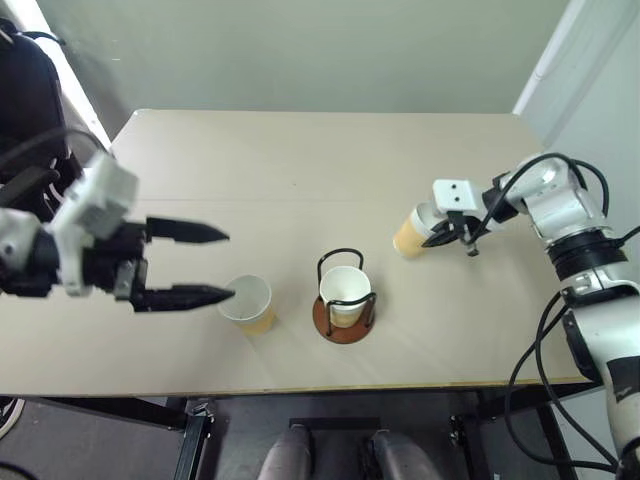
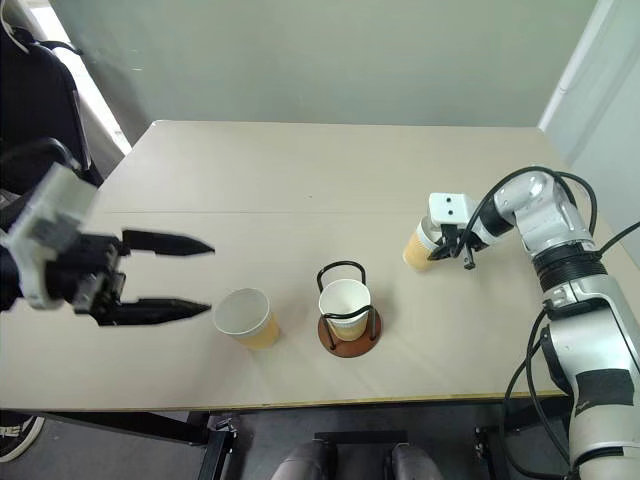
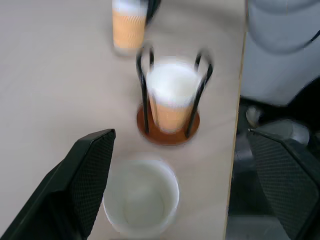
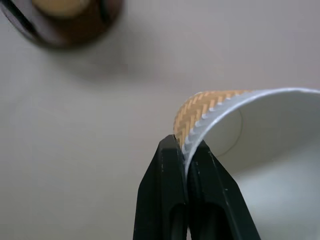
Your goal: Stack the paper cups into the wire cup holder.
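Note:
The robot's right gripper will release its tilted paper cup inside the upright cup in the wire holder (image 1: 344,289).
The wire cup holder (image 1: 341,329) stands near the table's front edge with one paper cup (image 1: 345,288) upright inside it. A second paper cup (image 1: 248,302) stands open-side up just left of the holder. My left gripper (image 1: 230,265) hovers open left of that cup and above the table, with its fingers (image 3: 85,175) spread wide and nothing between them. To the right of the holder, my right gripper (image 4: 185,145) is shut on the rim of a third paper cup (image 1: 408,236), one finger inside and one outside. That cup tilts.
The beige table (image 1: 300,160) ends at a front edge close in front of the holder. A dark object (image 1: 25,90) stands off the table at the far left, and a wall runs behind the table. Cables hang from my right arm (image 1: 560,215).

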{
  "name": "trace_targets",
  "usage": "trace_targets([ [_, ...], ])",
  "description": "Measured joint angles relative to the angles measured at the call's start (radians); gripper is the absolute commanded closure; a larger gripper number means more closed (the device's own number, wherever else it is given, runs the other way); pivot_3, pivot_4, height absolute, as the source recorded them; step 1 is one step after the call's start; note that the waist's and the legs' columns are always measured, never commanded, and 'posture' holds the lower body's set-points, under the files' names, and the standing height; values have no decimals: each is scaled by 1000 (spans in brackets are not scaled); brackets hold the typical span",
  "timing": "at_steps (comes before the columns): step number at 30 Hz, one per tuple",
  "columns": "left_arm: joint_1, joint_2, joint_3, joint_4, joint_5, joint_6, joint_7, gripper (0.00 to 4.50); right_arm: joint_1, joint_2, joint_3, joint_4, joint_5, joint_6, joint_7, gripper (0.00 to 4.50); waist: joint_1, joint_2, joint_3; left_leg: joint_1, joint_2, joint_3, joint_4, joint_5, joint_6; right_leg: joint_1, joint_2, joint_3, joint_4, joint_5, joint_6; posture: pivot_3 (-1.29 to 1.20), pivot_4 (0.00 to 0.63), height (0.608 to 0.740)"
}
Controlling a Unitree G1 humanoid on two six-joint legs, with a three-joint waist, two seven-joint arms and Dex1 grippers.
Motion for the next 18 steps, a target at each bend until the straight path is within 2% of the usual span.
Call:
trace_targets([
  [3, -18, 20, 52, 15, -62, 34, -19, 0, 0, -14, -3, -24, 8, 20, 11, 4466, 0, 0, 0, 1, 0, 0, 0, 0, 0, 1, 0, 0, 0, 0, 0, 0, 150, 740],
  [7, 75, 31, 71, 17, -59, 48, -79, 0, 0, -27, -13, -25, 12, 37, 12, 4466, -2, 0, 0, 2, 1, 0, 0, 0, 0, 1, 0, 0, 0, 0, -1, 0, 150, 740],
  [10, 91, 31, 90, 14, -57, 47, -90, 0, 0, -32, -28, -49, 42, 63, 29, 4466, -2, 0, 0, 2, 1, 0, 0, 0, 0, 1, 0, 0, 0, 0, -1, 0, 150, 740],
  [14, 115, 32, 109, 10, -51, 46, -91, 0, -34, -125, -26, -242, 293, 232, 47, 4466, -2, 3, 2, 0, 1, 1, -1, 1, -1, 0, 1, 0, -1, -1, -1, 0, 150, 740],
  [18, 148, 32, 121, 5, -34, 40, -94, 0, -88, -210, -58, -515, 629, 447, 47, 4466, -6, 1, 1, 0, 3, 1, -2, 1, -2, 1, 4, 1, -2, -4, -3, 0, 150, 740],
])
